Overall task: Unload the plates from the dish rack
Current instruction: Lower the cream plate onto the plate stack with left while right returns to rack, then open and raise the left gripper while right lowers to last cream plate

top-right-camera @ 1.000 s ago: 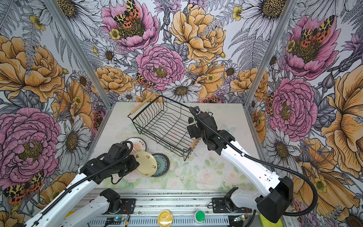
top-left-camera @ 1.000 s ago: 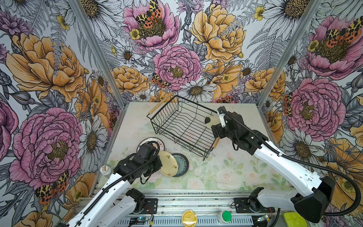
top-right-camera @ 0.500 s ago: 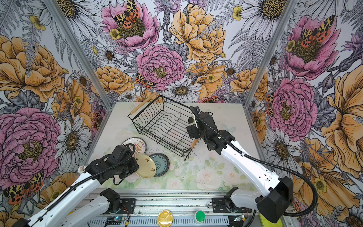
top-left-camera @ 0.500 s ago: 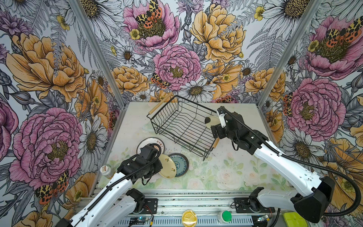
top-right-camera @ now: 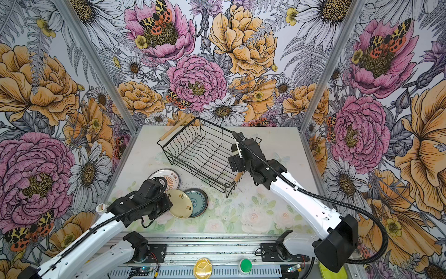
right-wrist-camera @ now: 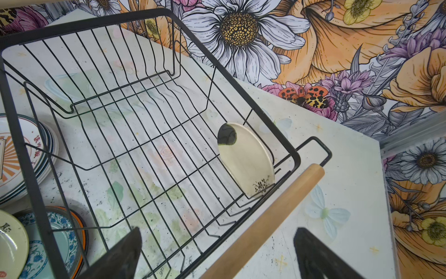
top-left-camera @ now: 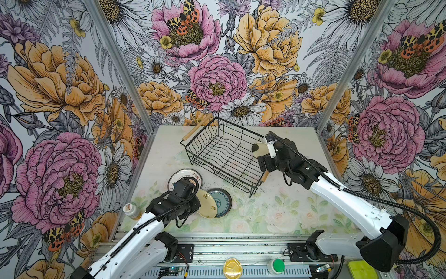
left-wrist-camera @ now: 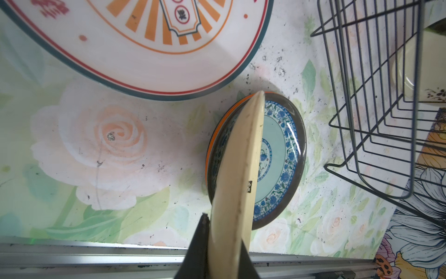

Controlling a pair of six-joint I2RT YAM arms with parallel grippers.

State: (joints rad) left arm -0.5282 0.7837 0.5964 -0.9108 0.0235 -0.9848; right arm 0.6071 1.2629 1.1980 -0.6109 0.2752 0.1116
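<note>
Next, I will use my right gripper to grab the cream plate in the dish rack by its upper rim (top-left-camera: 267, 149) (right-wrist-camera: 271, 163) near the flower pattern, away from the black patch.
The black wire dish rack (top-left-camera: 222, 154) (top-right-camera: 200, 154) stands at the back middle, and in it one cream plate with a black patch (top-left-camera: 259, 149) (right-wrist-camera: 246, 159) leans at the right end. My right gripper (top-left-camera: 263, 166) (right-wrist-camera: 217, 232) is open, its fingers astride the rack's right wooden handle (right-wrist-camera: 265, 217). My left gripper (top-left-camera: 195, 204) (left-wrist-camera: 224, 229) is shut on a tilted cream plate (top-left-camera: 206, 204) (left-wrist-camera: 239, 169) over a blue-patterned plate (top-left-camera: 222, 201) (left-wrist-camera: 277, 157). An orange rim (left-wrist-camera: 212, 135) shows under the blue one.
A stack of white plates with orange rays (top-left-camera: 185, 176) (left-wrist-camera: 144, 48) lies left of the rack. A small bottle (top-left-camera: 130, 210) stands at the table's left edge. Flowered walls close in three sides, and a metal rail (left-wrist-camera: 96, 251) runs along the front.
My left gripper has come down slightly with the cream plate, which now hangs over the blue plate. The right arm has hardly moved.
</note>
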